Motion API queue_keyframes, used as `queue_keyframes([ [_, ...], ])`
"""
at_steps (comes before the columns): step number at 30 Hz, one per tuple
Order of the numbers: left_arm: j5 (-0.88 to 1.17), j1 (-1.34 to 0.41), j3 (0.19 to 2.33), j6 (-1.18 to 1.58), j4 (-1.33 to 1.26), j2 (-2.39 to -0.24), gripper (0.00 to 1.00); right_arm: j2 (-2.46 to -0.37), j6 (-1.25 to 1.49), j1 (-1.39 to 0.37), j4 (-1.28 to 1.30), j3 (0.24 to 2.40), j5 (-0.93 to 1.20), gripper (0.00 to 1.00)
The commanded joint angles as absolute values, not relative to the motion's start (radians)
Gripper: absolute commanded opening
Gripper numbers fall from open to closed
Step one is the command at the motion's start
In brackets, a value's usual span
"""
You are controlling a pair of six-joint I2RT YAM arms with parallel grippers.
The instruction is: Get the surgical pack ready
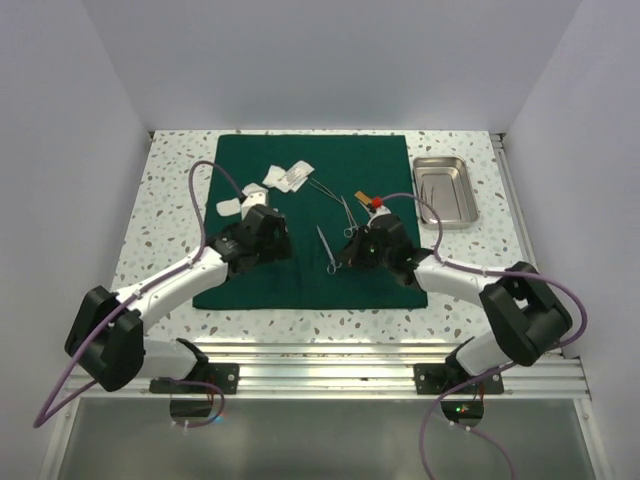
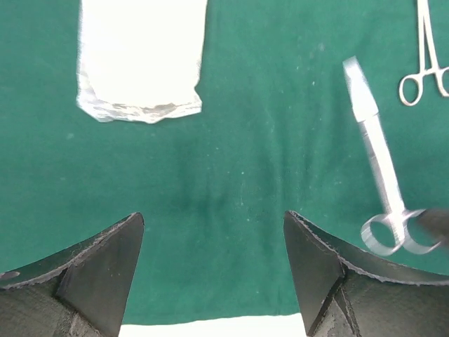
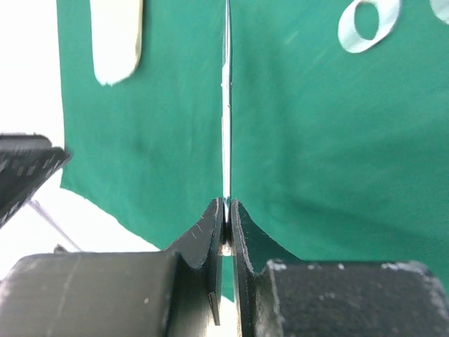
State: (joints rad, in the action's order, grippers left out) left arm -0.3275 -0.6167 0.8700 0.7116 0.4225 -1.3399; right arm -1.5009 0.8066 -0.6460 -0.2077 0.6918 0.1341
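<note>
The steel scissors will go down by the thin instrument inside the steel tray (image 1: 429, 201), towards the green drape, as my right gripper puts them there. The scissors are still held in that gripper.
The dark green drape (image 1: 300, 270) lies flat on the table. My right gripper (image 1: 347, 255) is shut on the steel scissors (image 1: 327, 248), which show edge-on between its fingers in the right wrist view (image 3: 226, 105). The scissors also show in the left wrist view (image 2: 379, 158), with their rings by my right fingertip. My left gripper (image 1: 255, 232) is open and empty, low over bare drape (image 2: 231, 175) near its front edge. White gauze pads (image 1: 290, 176) lie at the back left; one shows in the left wrist view (image 2: 140, 56). Forceps (image 1: 348, 211) lie mid-cloth. The steel tray (image 1: 445, 215) stands to the right.
A thin instrument (image 1: 425, 190) lies inside the tray. A small tan item lies on the drape just beyond my right gripper. A second pair of forceps (image 1: 322, 187) lies by the gauze. White walls enclose the speckled table (image 1: 165, 200).
</note>
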Motion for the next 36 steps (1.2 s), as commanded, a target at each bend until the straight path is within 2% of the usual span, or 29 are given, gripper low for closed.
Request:
queue_keyframes([
  [1, -0.379, -0.609, 0.91, 0.68, 0.459, -1.273, 0.84, -1.424, 0.761, -0.582, -0.176, 0.744, 0.161, 0.0],
  [9, -0.357, -0.609, 0.89, 0.667, 0.445, -1.253, 0.85, -1.387, 0.703, -0.362, -0.095, 0.808, 0.253, 0.0],
  [21, -0.316, -0.609, 0.813, 0.592, 0.351, -1.184, 0.85, -1.456, 0.678, 0.155, -0.12, 0.888, 0.469, 0.0],
  [30, -0.278, -0.609, 0.785, 0.561, 0.313, -1.164, 0.85, -1.63, 0.661, 0.25, -0.103, 1.054, 0.534, 0.0],
  [36, -0.268, -0.609, 0.765, 0.548, 0.293, -1.158, 0.85, -1.732, 0.588, 0.261, -0.035, 1.132, 0.486, 0.0],
])
